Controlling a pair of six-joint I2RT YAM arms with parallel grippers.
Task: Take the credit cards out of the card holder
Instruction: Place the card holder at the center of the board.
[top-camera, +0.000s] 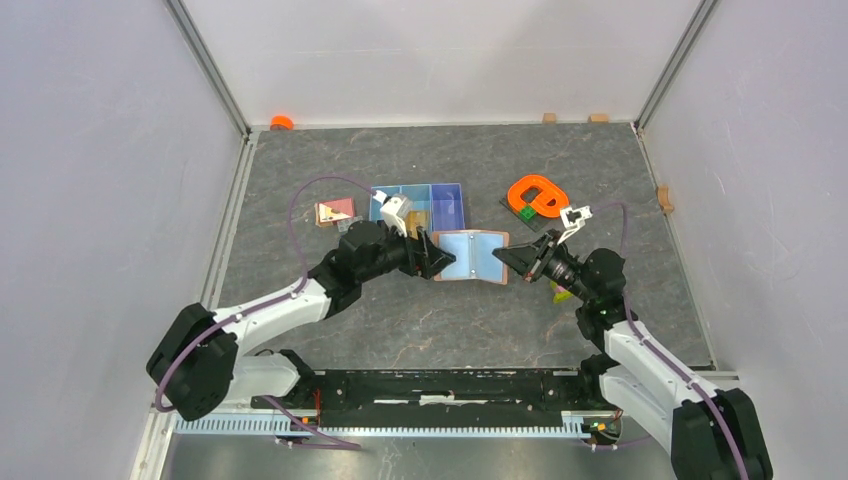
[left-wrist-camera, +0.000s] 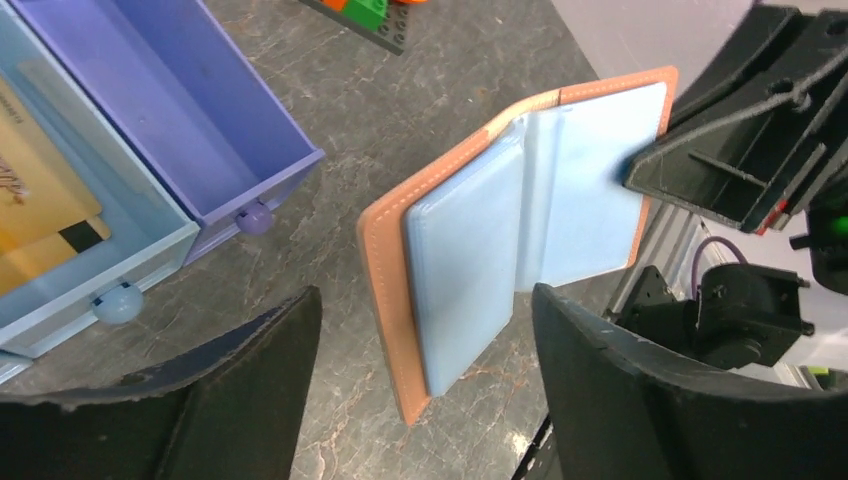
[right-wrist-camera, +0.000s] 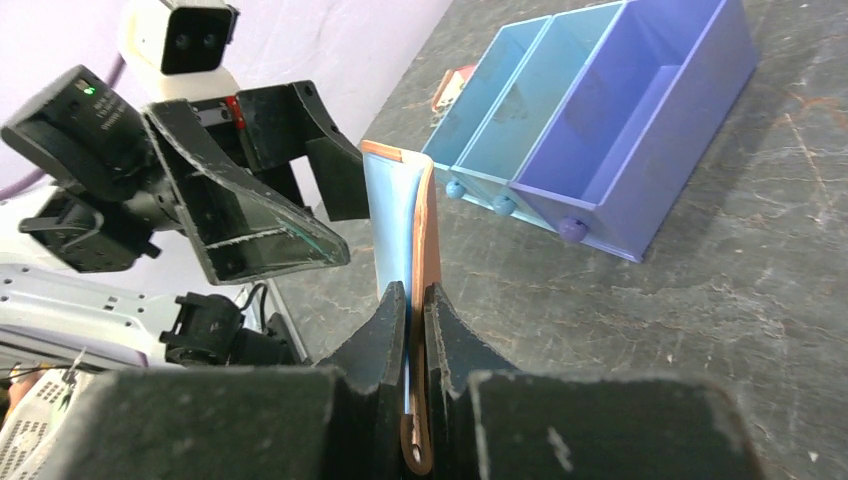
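Note:
The robot's right gripper needs to release the card holder on the table (top-camera: 482, 278) (right-wrist-camera: 665, 362) just in front of the outer corner of the purple compartment.
The card holder (top-camera: 472, 257) is open, with salmon-brown edges and its grey-blue pockets facing up. My right gripper (top-camera: 507, 262) is shut on its right edge; the right wrist view shows the jaws (right-wrist-camera: 417, 300) pinching the leather edge-on. My left gripper (top-camera: 440, 262) is open at the holder's left edge, and in the left wrist view (left-wrist-camera: 425, 400) its fingers straddle the holder's (left-wrist-camera: 470, 250) near corner without touching. No card shows in the pockets. A tan card (left-wrist-camera: 30, 190) lies in a light-blue tray compartment. The black card is not in view.
The blue three-compartment tray (top-camera: 450, 203) stands just behind the holder. A pink block (top-camera: 335, 211) lies to its left. An orange piece (top-camera: 537, 195) on a dark plate with a green brick lies at the back right. Small wooden blocks (top-camera: 549, 117) line the far edge.

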